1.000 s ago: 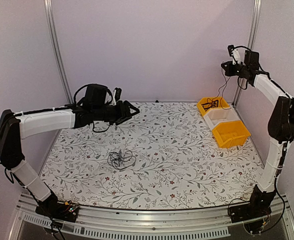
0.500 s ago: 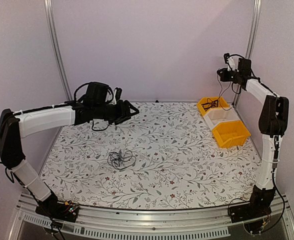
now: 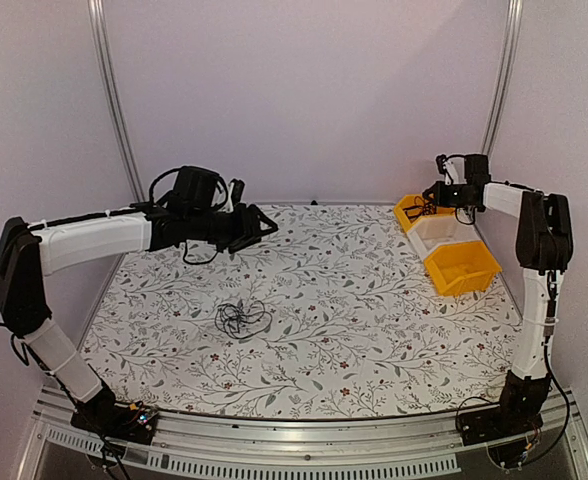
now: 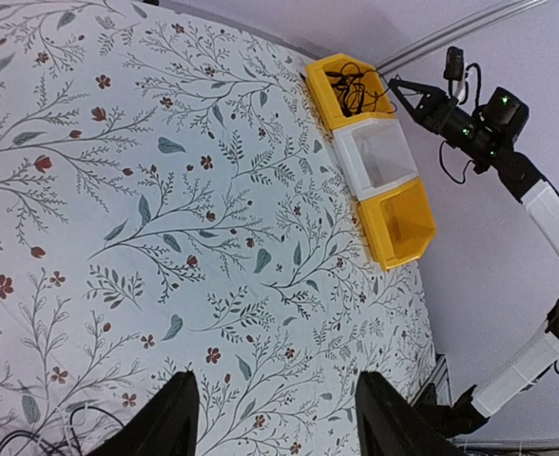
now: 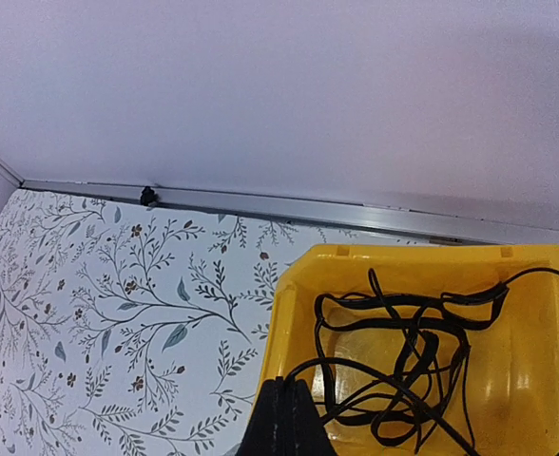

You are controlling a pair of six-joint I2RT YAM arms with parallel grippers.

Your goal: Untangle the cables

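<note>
Cable loops out over the side rim of the far yellow bin while my right gripper pinches one strand of cable. Next, I release that piece, rise and take the overhanging cable.
A hand-sized tangle of the cables (image 3: 241, 318) lies on the flowered cloth at centre left, and its edge shows in the left wrist view (image 4: 32, 443). My left gripper (image 3: 256, 224) hovers behind it, open and empty (image 4: 275, 418). More black cable (image 5: 413, 351) is coiled in the far yellow bin (image 5: 289, 313). My right gripper (image 3: 437, 190) sits low over that bin's near rim. Its fingers (image 5: 284, 408) are pressed together with one strand running from their tips into the coil.
Three bins stand in a row at the back right: the far yellow bin (image 3: 402, 210), a white bin (image 3: 444, 232) and a near yellow bin (image 3: 464, 268). A metal rail (image 5: 260, 201) runs along the back wall.
My right gripper has come down from high above the bins to just over the far yellow bin, and the hanging cable has settled into it. The left arm has barely moved.
</note>
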